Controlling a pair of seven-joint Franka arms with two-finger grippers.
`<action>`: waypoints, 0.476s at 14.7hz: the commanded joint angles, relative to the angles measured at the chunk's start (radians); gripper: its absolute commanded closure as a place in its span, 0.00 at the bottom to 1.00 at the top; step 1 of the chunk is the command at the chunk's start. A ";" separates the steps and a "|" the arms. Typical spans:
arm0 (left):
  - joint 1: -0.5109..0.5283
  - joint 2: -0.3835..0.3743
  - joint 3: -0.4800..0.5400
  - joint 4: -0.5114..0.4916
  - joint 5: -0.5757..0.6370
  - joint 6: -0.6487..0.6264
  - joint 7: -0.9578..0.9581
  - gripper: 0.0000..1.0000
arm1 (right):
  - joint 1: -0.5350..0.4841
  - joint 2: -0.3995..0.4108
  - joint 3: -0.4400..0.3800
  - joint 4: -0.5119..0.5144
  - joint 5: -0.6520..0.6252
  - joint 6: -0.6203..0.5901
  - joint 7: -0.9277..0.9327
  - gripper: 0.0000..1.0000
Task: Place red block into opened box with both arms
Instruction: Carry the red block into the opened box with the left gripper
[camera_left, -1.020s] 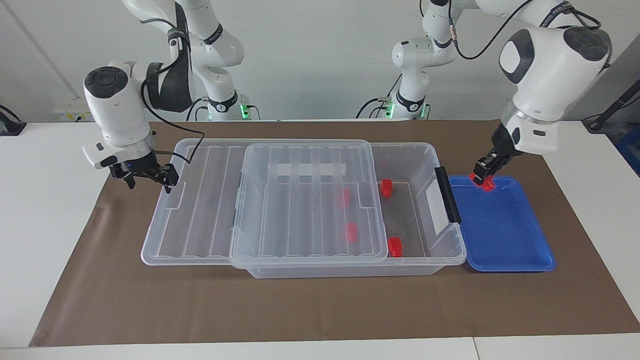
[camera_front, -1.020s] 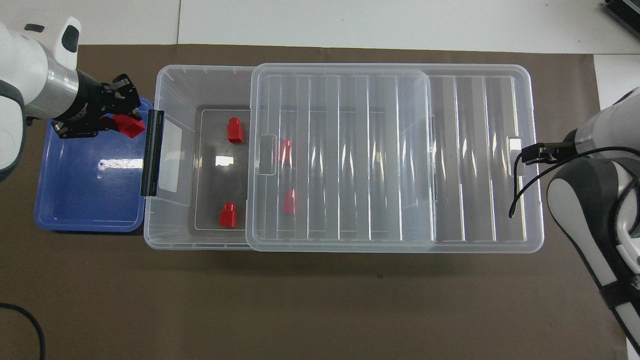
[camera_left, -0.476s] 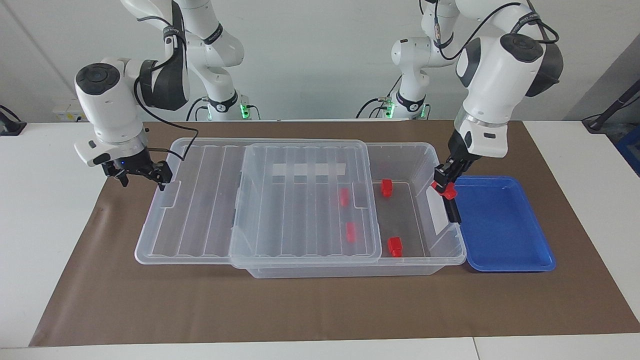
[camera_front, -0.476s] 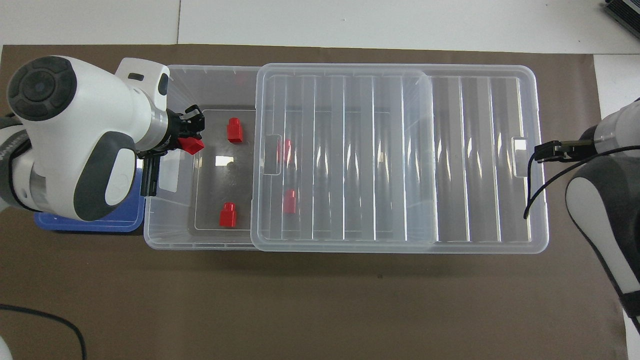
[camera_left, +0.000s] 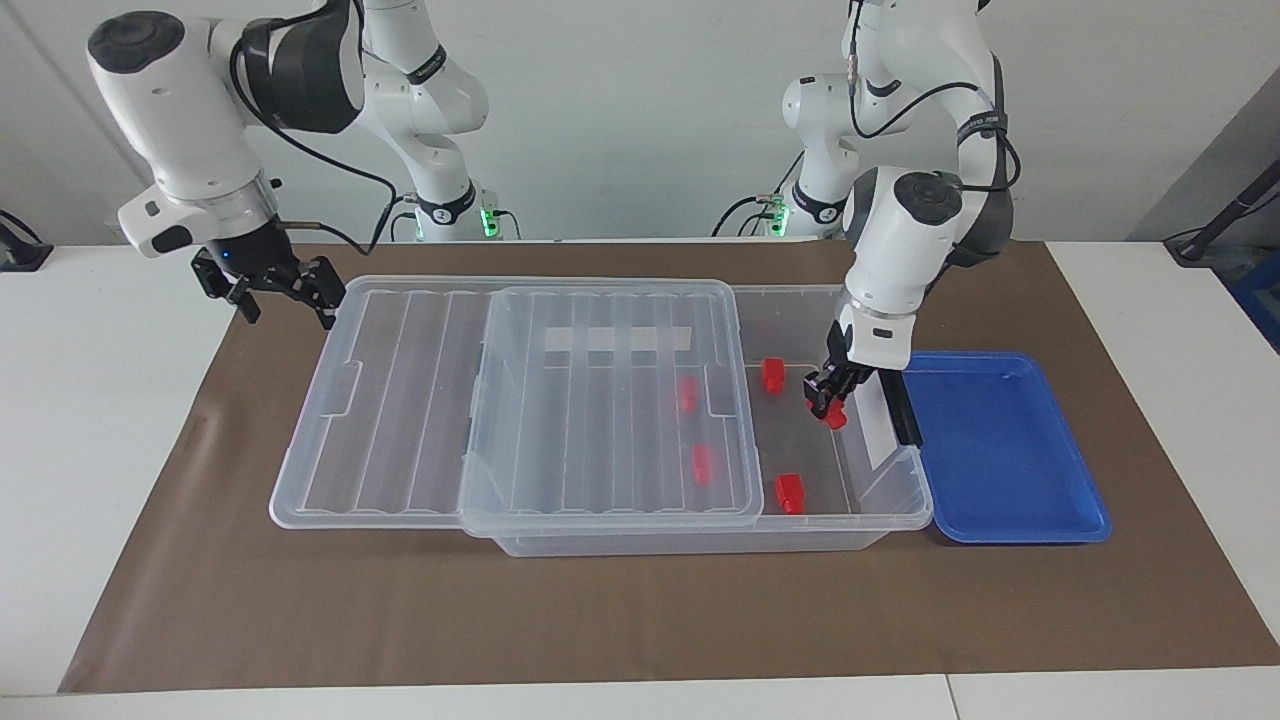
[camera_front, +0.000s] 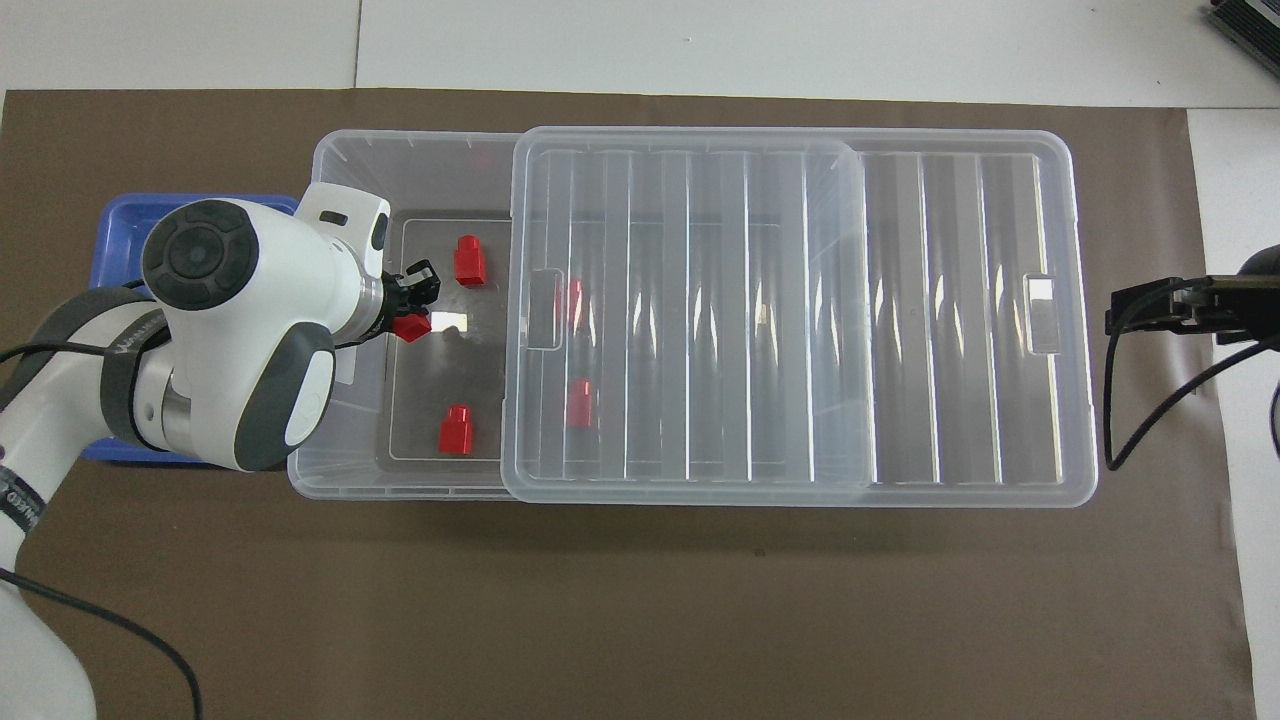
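Note:
Next, I release the red block with my left gripper between the two red blocks (camera_front: 449, 337) on the clear box's uncovered bottom.
My left gripper (camera_left: 828, 398) (camera_front: 417, 303) is shut on a red block (camera_left: 836, 419) (camera_front: 411, 326) and hangs in the uncovered end of the clear box (camera_left: 700, 545) (camera_front: 400, 488), over its floor. The ribbed lid (camera_left: 600, 400) (camera_front: 700, 300) is slid toward the right arm's end and covers most of the box. Two red blocks (camera_left: 773, 375) (camera_left: 790, 493) lie on the uncovered floor, and two more (camera_left: 688, 393) (camera_left: 702, 463) show through the lid. My right gripper (camera_left: 285, 288) (camera_front: 1130, 310) is open with nothing in it, raised over the mat just off the lid's outer end.
A shallow blue tray (camera_left: 1000, 450) (camera_front: 120, 220) sits against the box at the left arm's end, with nothing in it. A brown mat (camera_left: 640, 620) covers the table under everything. The box's black clip (camera_left: 905, 415) stands between the tray and the opening.
My left gripper carried the red block from over the blue tray, across the clip, down into the box's open end. My right gripper rose up and away from the lid's end.

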 joint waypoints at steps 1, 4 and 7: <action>-0.054 0.072 0.015 -0.009 0.078 0.046 -0.014 1.00 | -0.001 0.011 0.007 0.078 0.026 -0.099 -0.005 0.00; -0.055 0.108 0.014 -0.012 0.112 0.070 -0.015 1.00 | 0.009 0.010 0.005 0.077 0.038 -0.113 -0.004 0.00; -0.054 0.148 0.015 -0.020 0.113 0.121 -0.015 1.00 | 0.009 0.004 0.005 0.070 0.039 -0.114 -0.004 0.00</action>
